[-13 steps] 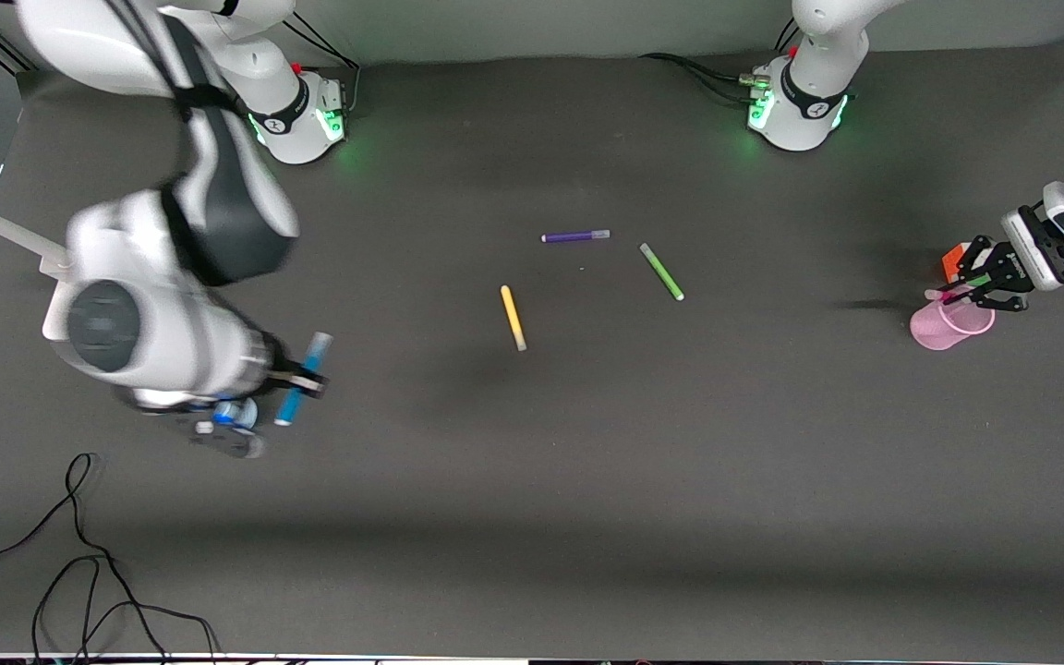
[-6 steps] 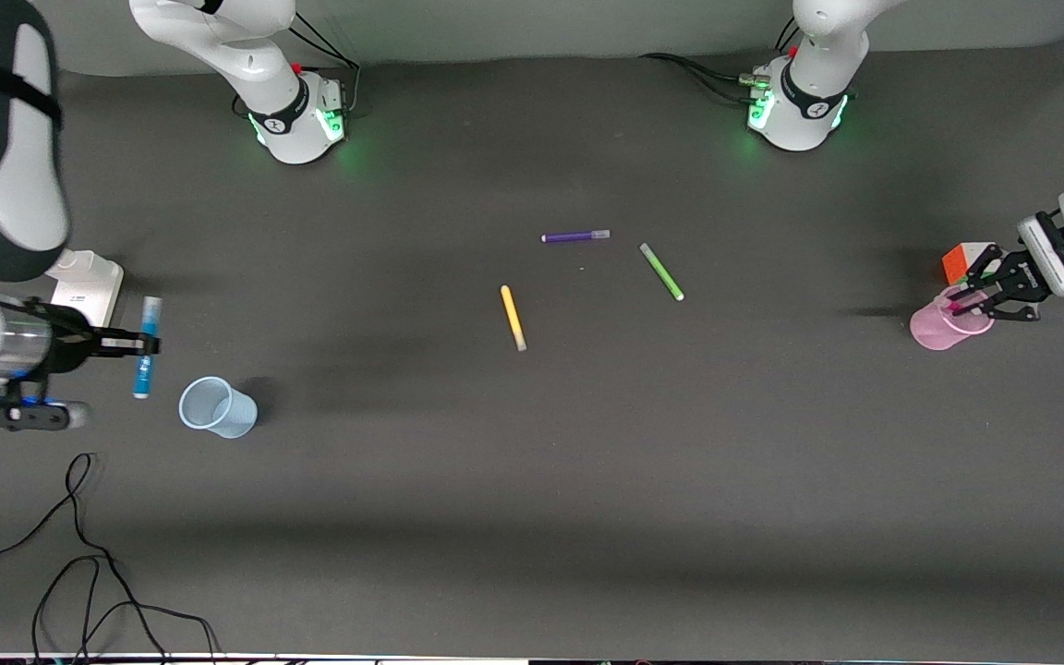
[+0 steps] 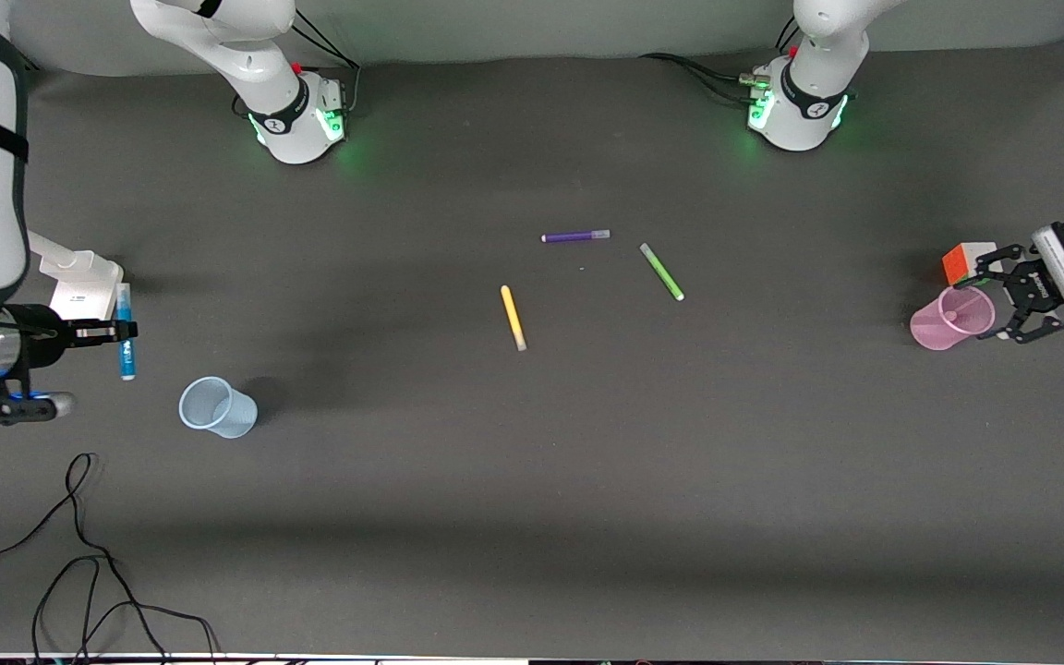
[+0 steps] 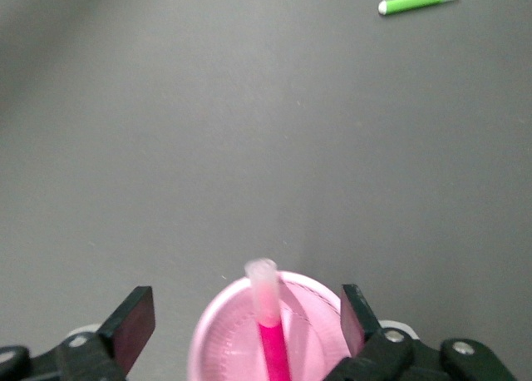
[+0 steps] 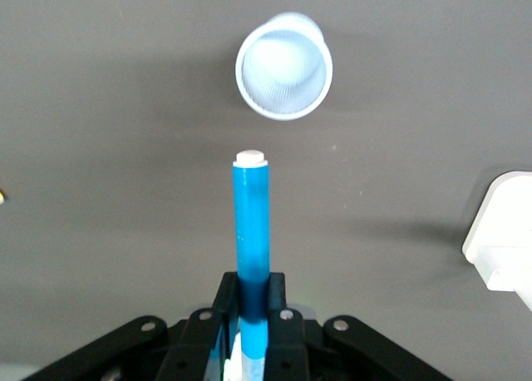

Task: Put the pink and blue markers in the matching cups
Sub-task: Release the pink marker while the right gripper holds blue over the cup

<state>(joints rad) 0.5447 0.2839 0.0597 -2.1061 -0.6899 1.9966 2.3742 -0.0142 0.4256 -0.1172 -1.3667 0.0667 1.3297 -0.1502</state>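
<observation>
Next, my right gripper lets go of the blue marker inside the empty pale blue cup (image 3: 222, 408) (image 5: 283, 71), so that it leans against the cup's rim.
The pink marker (image 4: 271, 335) stands cap up inside the pink cup (image 3: 940, 330), at the left arm's end of the table. My left gripper (image 3: 1017, 300) is open and empty, with its jaws spread on either side of the cup's rim (image 4: 199, 348). My right gripper (image 3: 119, 331) is shut on the blue marker (image 3: 126, 354) and holds it in the air at the right arm's end of the table. It is beside the pale blue cup (image 3: 216, 407), not over it. In the right wrist view the blue marker (image 5: 251, 223) points toward the blue cup (image 5: 284, 65), which stands open and empty.
A yellow pen (image 3: 513, 317), a green pen (image 3: 661, 271) and a purple pen (image 3: 575, 236) lie mid-table. An orange and white cube (image 3: 961, 261) sits next to the pink cup. A white block (image 3: 84, 286) is near my right gripper. Black cables (image 3: 79, 554) lie at the front corner.
My right arm swung with the blue marker toward its end of the table, uncovering the blue cup. My left gripper let the pink marker go into the pink cup and opened.
</observation>
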